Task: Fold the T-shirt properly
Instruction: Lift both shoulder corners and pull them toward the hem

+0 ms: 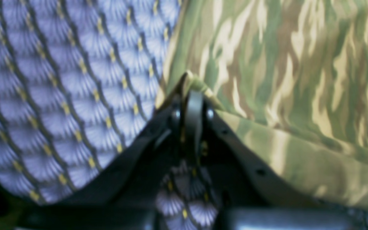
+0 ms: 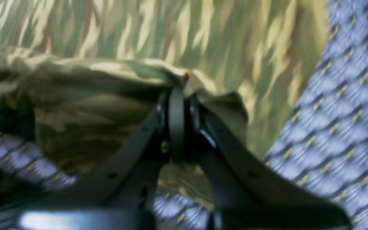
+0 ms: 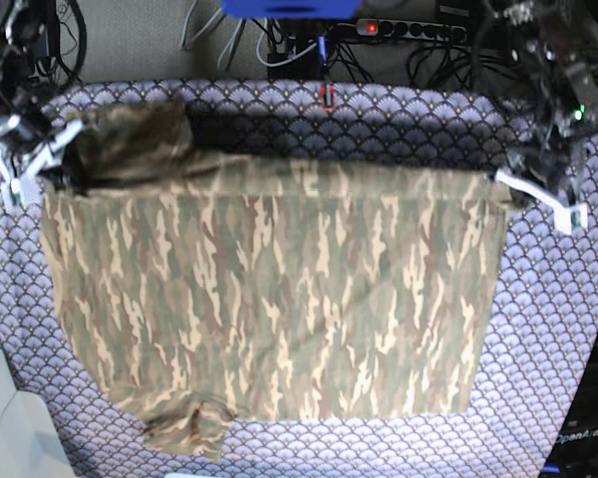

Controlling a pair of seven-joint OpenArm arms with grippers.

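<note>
Next, my left gripper releases the held corner on the spread T-shirt's side edge [image 3: 488, 280], farther outward than where the near edge is stretched now.
The camouflage T-shirt [image 3: 279, 299] lies spread over the purple fan-patterned tablecloth [image 3: 548, 329]. Its near edge is stretched between my two grippers. My left gripper [image 1: 192, 84] is shut on a corner of the shirt's edge [image 1: 200, 83]; in the base view it is at the right [image 3: 505, 189]. My right gripper [image 2: 179, 83] is shut on a bunched fold of the shirt [image 2: 107, 73]; in the base view it is at the far left [image 3: 58, 151]. One sleeve [image 3: 184, 428] lies crumpled at the far right. Another bunch of cloth [image 3: 135, 144] sits by the right gripper.
A power strip [image 3: 409, 30] and cables lie beyond the table's near edge. A blue object [image 3: 289, 8] is at the top centre. A white surface [image 3: 10, 428] is at the far right corner. Tablecloth shows on all sides of the shirt.
</note>
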